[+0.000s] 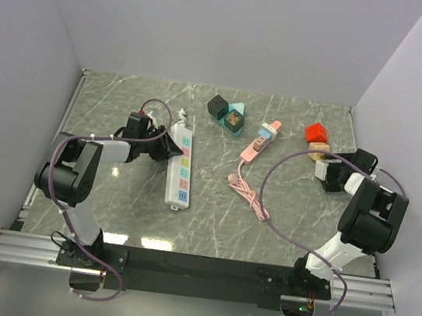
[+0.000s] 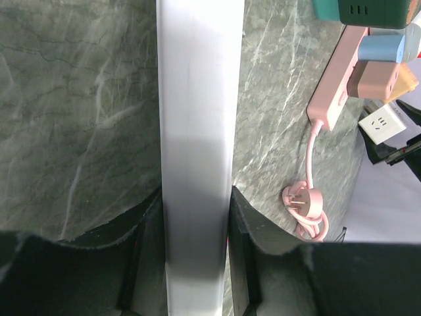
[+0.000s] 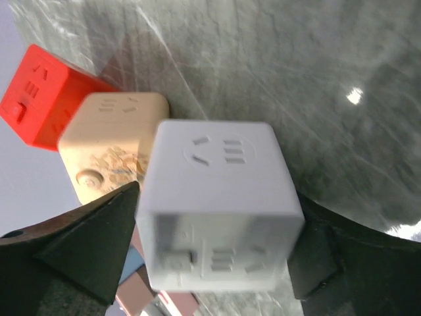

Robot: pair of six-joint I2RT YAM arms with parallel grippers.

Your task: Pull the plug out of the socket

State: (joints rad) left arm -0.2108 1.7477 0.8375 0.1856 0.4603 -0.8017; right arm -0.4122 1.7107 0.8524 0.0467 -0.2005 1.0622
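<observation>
The robot's left gripper needs to let go of the white power strip on the grey marble table (image 1: 130, 140) under the body of that left gripper. The strip is now held at its far end.
A white power strip (image 1: 180, 168) with coloured sockets lies left of centre. My left gripper (image 1: 167, 142) is shut on its far end; in the left wrist view the strip's white body (image 2: 197, 118) runs between both fingers (image 2: 245, 253) of the gripper (image 2: 196, 263). My right gripper (image 1: 327, 173) at the right is open around a white cube plug adapter (image 1: 323, 169). In the right wrist view the cube (image 3: 220, 197) sits between the open fingers of the gripper (image 3: 217, 257). The cube stands apart from the white strip.
A red cube (image 1: 317, 132) and a beige cube (image 1: 319, 149) sit just behind the right gripper. A pink power strip (image 1: 259, 143) with small adapters in it trails a coiled pink cord and plug (image 1: 247, 194) in the middle. A dark green cube (image 1: 218, 107) and a teal block (image 1: 235, 118) sit at the back.
</observation>
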